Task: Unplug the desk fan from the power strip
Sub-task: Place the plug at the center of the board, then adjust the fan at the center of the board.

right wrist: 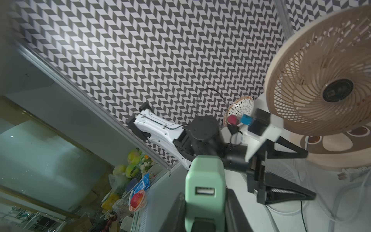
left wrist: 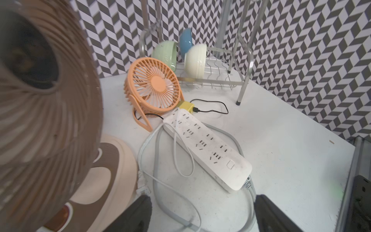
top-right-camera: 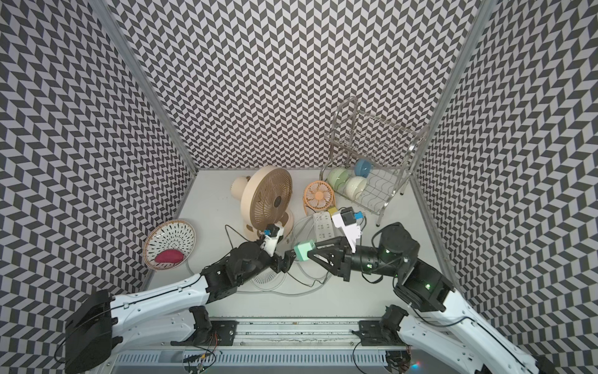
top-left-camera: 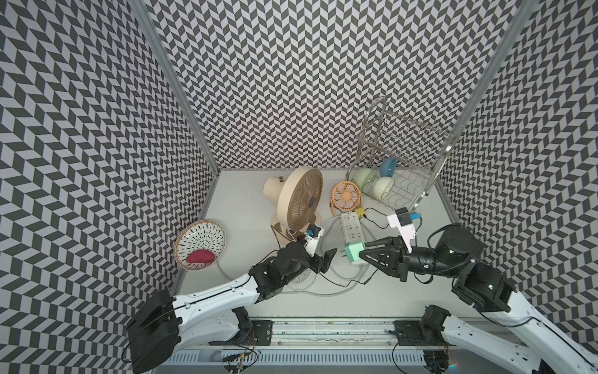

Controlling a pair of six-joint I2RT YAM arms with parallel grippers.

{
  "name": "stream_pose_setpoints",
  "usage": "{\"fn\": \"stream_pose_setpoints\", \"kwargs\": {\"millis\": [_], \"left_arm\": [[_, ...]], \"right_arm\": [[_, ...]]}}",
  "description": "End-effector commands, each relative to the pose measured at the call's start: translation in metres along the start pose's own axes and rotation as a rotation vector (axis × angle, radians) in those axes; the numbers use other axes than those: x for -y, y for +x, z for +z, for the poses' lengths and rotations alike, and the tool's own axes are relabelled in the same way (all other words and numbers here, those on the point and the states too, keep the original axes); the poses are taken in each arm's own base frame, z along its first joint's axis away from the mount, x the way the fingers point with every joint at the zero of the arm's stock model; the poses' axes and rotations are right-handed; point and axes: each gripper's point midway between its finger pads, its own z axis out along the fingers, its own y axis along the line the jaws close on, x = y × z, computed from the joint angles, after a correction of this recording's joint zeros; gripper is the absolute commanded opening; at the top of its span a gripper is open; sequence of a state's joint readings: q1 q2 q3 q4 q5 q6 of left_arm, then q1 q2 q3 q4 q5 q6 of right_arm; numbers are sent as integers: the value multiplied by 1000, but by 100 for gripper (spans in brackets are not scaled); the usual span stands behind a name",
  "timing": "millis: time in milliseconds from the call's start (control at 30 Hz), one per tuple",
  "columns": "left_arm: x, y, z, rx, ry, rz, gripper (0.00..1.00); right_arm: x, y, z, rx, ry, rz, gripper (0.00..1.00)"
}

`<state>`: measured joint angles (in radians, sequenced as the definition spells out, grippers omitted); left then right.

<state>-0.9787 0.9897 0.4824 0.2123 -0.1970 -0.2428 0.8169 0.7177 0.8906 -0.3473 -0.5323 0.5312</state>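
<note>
My right gripper is going to set the mint-green USB adapter, now held off the strip's near end, down and let it go on the table [top-left-camera: 308, 281] beside the white fan grille.
The large beige desk fan [top-left-camera: 302, 199] [top-right-camera: 270, 200] [right wrist: 325, 84] stands at the back centre. To its right lies the white power strip [top-left-camera: 352, 230] [top-right-camera: 325, 226] [left wrist: 206, 148], its visible sockets bare except for a yellow adapter [left wrist: 186, 106] at the far end. A white two-pin plug [left wrist: 143, 185] [right wrist: 344, 175] lies loose on the table by the fan's base. My left gripper [top-left-camera: 325, 264] [left wrist: 200, 217] hangs open over the cords near it, holding nothing. My right gripper [top-left-camera: 364, 254] [right wrist: 204, 213] is shut on a mint-green USB adapter [top-left-camera: 353, 254] [right wrist: 204, 180], held off the strip's near end.
A small orange fan [top-left-camera: 347, 196] stands behind the strip, and a wire dish rack [top-left-camera: 404, 191] with three bowls fills the back right. A patterned basket [top-left-camera: 200, 244] with a red object sits at the left. A small white fan and looped cords lie under my left arm.
</note>
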Motion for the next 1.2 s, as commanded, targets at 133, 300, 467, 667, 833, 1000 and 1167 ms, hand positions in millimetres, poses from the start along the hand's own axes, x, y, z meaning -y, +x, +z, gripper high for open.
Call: {"fn": "stream_pose_setpoints", "kwargs": {"millis": [133,300,467,667,833,1000,1167], "left_arm": [[-36,-64,-54,310,-162,-123,86],[-69,-66,-67,345,-278,-193,94],[-99,-57,-66,331,-312,-335,95],[-129,-53,-75,340,-384,-417,95],[-153,-42,-82,305,-487,-458,95],[-175,-27,-87,277,-550,-516,95],[-194,-21,-94,275,-599,-563,95]], "right_arm": [[84,74,56,-152,105,128,17],[126,124,90,-289,134,169,15],[151,162,117,-386,137,181,14],[166,171,154,-424,120,181,13],[167,176,187,-449,82,161,15],[175,177,205,-456,101,155,40],[192,162,184,-419,285,93,70]]}}
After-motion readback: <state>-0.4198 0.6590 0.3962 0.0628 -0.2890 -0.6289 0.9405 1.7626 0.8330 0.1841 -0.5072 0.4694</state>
